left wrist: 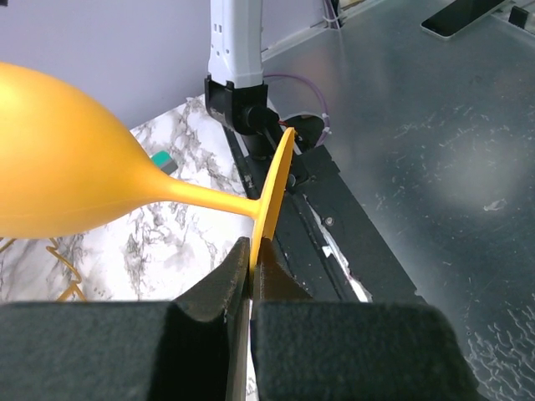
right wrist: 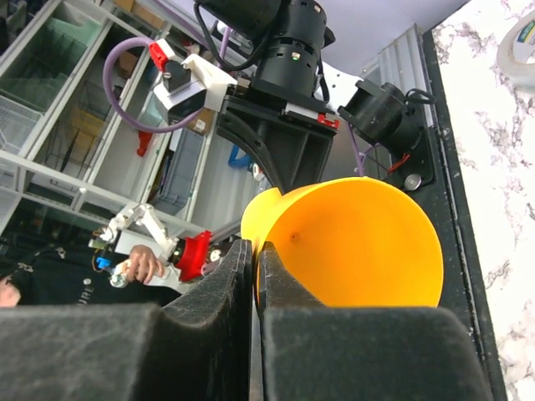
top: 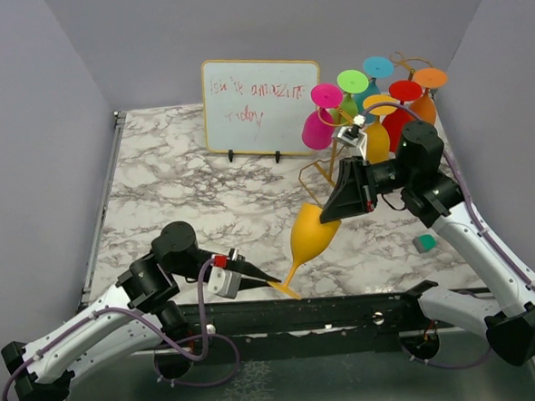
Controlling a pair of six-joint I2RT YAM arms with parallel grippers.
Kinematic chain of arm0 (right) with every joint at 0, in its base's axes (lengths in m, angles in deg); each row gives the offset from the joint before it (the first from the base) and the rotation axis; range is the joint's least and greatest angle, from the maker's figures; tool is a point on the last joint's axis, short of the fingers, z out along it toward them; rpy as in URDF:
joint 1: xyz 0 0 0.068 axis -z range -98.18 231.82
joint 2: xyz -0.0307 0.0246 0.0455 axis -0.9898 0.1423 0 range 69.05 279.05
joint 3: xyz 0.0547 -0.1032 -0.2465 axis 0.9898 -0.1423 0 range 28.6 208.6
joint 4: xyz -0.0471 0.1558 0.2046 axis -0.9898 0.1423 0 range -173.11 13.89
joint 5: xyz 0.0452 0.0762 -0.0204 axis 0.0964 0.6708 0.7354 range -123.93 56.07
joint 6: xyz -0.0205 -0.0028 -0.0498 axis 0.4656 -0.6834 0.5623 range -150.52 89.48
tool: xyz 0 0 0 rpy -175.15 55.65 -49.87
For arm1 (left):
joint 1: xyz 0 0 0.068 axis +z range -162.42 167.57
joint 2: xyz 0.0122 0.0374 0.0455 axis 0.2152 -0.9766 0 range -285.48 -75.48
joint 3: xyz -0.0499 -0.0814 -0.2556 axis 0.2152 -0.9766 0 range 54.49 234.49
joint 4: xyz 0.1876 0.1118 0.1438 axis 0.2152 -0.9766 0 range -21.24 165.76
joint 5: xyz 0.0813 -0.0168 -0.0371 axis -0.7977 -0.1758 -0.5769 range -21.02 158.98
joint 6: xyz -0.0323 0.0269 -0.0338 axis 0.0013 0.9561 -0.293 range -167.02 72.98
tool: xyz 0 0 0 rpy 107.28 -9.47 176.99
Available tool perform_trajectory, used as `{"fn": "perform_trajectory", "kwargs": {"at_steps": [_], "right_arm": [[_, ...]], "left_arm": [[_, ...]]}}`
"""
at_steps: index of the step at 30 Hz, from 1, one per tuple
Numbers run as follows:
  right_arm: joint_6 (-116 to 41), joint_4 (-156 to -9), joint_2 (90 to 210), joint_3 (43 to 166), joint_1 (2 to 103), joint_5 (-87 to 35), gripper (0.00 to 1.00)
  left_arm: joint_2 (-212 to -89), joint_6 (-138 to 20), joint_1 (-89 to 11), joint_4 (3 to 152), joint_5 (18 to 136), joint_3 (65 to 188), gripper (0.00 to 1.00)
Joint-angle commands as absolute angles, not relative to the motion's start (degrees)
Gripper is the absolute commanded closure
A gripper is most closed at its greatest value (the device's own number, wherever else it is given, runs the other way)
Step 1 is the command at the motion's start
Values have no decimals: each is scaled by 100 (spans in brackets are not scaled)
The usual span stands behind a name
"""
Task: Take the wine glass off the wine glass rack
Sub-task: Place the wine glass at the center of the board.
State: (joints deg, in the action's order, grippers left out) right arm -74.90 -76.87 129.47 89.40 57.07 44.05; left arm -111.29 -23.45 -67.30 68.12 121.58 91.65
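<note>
The robot's right gripper needs to release the wine glass on the marble (top: 220, 204) in front of the end of the board farthest from the rack. The glass is still tilted over the marble table.
A yellow-orange wine glass (top: 311, 234) hangs tilted over the marble table in front of the wine glass rack (top: 313, 173), a thin gold wire frame at the back right. My left gripper (top: 271, 280) is shut on the edge of the glass's flat foot (left wrist: 276, 180), with the stem and bowl (left wrist: 58, 167) reaching away to the back right. My right gripper (top: 328, 217) is shut on the rim of the bowl (right wrist: 359, 242), one finger inside and one outside. In the wrist views the left gripper (left wrist: 251, 251) and right gripper (right wrist: 255, 251) both pinch thin yellow plastic.
Several coloured glasses (top: 371, 103) hang upside down on the rack. A white dry-erase board (top: 260, 105) stands at the back middle. A small teal block (top: 424, 243) lies right of the held glass. A black rail (top: 347, 309) runs along the near edge.
</note>
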Motion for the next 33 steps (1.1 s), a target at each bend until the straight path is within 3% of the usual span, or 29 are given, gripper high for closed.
{"fn": "perform_trajectory", "kwargs": {"at_steps": [1, 5, 6, 9, 10, 11, 18, 24, 27, 33], "right_arm": [[-7688, -7861, 12794, 8866, 5658, 4612, 96], [-7731, -7916, 12738, 8920, 5658, 4438, 99], [-7683, -7865, 12721, 8952, 5659, 4355, 99], [-7410, -7570, 12645, 9060, 5659, 4018, 99], [-7282, -7410, 12623, 9106, 5658, 3866, 99], [-7124, -7217, 12623, 9163, 5659, 3776, 99], [-5709, -5203, 12782, 9720, 5659, 2369, 99], [-5284, -4744, 12701, 9947, 5567, 875, 99], [-5133, -4602, 12797, 10127, 5407, 88, 99], [-4764, -4101, 13558, 10824, 3994, -1913, 99]], "left_arm": [[-11159, -2330, -6729, 6833, 11739, 9240, 100], [-11159, -2349, -6731, 6851, 11706, 9304, 84], [-11121, -2380, -6727, 6862, 11697, 9313, 77], [-10947, -2621, -6727, 6875, 11336, 9271, 40], [-10870, -2752, -6729, 6875, 11107, 9230, 10], [-10790, -2890, -6729, 6861, 10919, 9175, 2], [-10053, -3740, -6727, 6628, 9816, 8792, 1], [-9593, -5609, -6727, 5799, 5360, 8735, 1], [-9841, -6567, -6727, 4809, 3745, 9079, 1], [-10099, -7110, -6727, 4604, 3150, 9076, 1]]}}
